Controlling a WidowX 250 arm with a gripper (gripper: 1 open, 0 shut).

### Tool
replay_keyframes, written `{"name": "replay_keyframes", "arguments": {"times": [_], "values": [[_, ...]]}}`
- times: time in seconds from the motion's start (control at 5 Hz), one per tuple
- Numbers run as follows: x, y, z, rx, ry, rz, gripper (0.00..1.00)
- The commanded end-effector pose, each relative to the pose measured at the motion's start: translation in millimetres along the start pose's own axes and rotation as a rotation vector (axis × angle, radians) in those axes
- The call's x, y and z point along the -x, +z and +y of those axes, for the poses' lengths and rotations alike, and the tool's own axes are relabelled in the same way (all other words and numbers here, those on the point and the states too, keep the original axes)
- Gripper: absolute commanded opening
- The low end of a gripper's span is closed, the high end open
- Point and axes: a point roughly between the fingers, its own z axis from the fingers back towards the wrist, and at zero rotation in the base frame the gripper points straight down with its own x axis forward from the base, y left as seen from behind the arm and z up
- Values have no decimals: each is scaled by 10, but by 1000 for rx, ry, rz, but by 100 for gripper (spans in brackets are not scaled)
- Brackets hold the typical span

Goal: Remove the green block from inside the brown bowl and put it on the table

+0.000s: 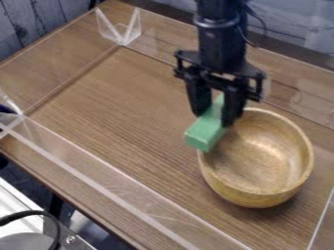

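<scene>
Next, I release the green block on the bare wood (148, 115) near the table's middle, clear of the bowl. The block now hangs over the bowl's left rim.
My black gripper (214, 113) points straight down and is shut on the top end of the green block (204, 133). The block hangs tilted over the left rim of the brown bowl (261, 158), higher than the rim. Its lower end does not touch the wood. The bowl's light tan hollow holds nothing. The arm rises out of the top of the view.
Low clear plastic walls (92, 168) edge the tabletop along the front and left, with a clear corner piece (127, 29) at the back. Bare wood lies to the left of the block. The bowl sits near the right front corner.
</scene>
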Motion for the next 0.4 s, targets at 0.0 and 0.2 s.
{"name": "replay_keyframes", "arguments": {"times": [0.0,0.2], "values": [[-83,244,240,-10,15,-89,0],[-105,268,517,-23,27,-93,0]]}}
